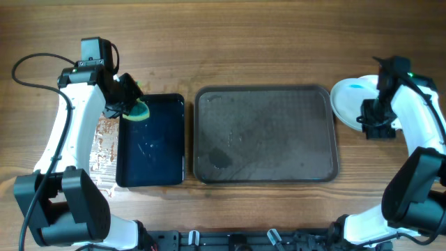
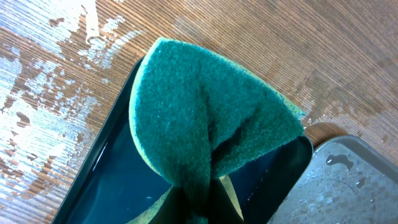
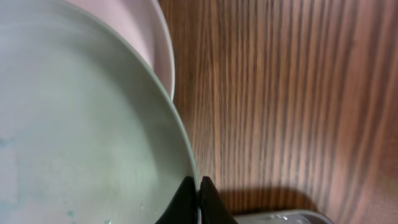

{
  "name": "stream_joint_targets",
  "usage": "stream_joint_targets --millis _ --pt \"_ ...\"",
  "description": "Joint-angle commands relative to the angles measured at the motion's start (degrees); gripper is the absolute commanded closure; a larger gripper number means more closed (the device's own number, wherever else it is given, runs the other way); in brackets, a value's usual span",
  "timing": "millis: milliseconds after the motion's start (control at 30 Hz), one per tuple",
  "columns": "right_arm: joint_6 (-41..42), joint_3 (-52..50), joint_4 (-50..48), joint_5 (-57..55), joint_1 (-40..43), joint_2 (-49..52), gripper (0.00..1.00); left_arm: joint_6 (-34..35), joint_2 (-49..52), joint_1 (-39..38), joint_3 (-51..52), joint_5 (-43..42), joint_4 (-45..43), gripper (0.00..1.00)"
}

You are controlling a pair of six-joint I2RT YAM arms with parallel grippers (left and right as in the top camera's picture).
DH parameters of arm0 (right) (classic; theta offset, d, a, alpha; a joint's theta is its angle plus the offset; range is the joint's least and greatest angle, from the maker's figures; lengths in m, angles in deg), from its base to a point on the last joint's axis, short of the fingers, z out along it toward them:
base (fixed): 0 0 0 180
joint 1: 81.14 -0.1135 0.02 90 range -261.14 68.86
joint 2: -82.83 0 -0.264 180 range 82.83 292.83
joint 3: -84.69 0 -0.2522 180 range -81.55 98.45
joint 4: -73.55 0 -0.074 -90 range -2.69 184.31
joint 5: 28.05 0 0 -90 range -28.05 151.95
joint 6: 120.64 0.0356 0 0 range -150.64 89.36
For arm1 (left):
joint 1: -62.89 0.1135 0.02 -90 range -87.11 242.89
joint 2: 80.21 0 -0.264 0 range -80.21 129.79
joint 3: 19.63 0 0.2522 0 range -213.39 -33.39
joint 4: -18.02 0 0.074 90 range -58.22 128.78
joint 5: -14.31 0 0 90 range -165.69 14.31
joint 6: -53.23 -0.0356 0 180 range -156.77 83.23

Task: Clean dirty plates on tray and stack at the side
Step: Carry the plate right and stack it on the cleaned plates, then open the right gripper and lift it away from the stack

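Note:
The robot's left gripper needs to set the folded green sponge down inside the small black tray (image 1: 164, 142), toward the large tray.
The large dark grey-brown tray (image 1: 265, 134) lies mid-table with no plates on it; its corner shows in the left wrist view (image 2: 348, 186). White plates (image 1: 352, 101) sit stacked right of the tray. My right gripper (image 1: 376, 124) is shut on the rim of the top plate (image 3: 81, 143), which lies over another plate (image 3: 146, 37). A faint blue tint shows on the top plate. My left gripper (image 1: 129, 101) is shut on a folded green sponge (image 2: 205, 118) and holds it over the far end of the small black tray (image 1: 150, 143).
The glossy black tray (image 2: 112, 186) lies left of the large tray and looks wet. Pale wet or worn marks (image 1: 104, 150) streak the wood left of it. Bare wood (image 3: 280, 93) lies right of the plate stack.

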Motion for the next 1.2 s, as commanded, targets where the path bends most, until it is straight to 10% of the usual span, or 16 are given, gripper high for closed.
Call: stream_joint_targets --millis 0,100,200,567,733,900,1067,1167 --pt "0.0 -3.3 -1.6 2.9 2.0 -0.1 0.96 -1.2 0.4 -0.2 -1.4 -0.5 -0.5 0.96" --pt "0.0 -3.4 -2.9 2.9 2.0 -0.1 0.96 -1.2 0.4 -0.2 -1.4 -0.5 -0.5 0.96" --pt "0.0 -3.4 -3.7 2.8 2.0 -0.1 0.49 -1.2 0.4 -0.2 -1.4 -0.9 -0.6 0.96" --pt "-12.4 -3.2 -12.4 1.2 2.0 -0.1 0.01 -1.2 0.4 -0.2 -1.4 -1.4 -0.6 0.96" --pt "-15.8 -1.0 -14.0 3.0 1.5 -0.1 0.0 -1.2 0.4 -0.3 -1.4 -1.6 -0.5 0.96" --pt "-27.7 -0.9 -19.6 7.3 -4.9 -0.1 0.41 -1.1 0.4 -0.3 -1.4 -1.6 -0.8 0.96" --pt "-29.2 -0.9 -24.5 8.5 -11.0 -0.1 0.39 -1.2 0.4 -0.3 -1.4 -1.8 -0.6 0.96" --pt "-33.1 -0.9 -27.4 12.5 -11.0 -0.1 0.7 -1.1 0.4 -0.3 -1.4 -1.8 -0.5 0.96"
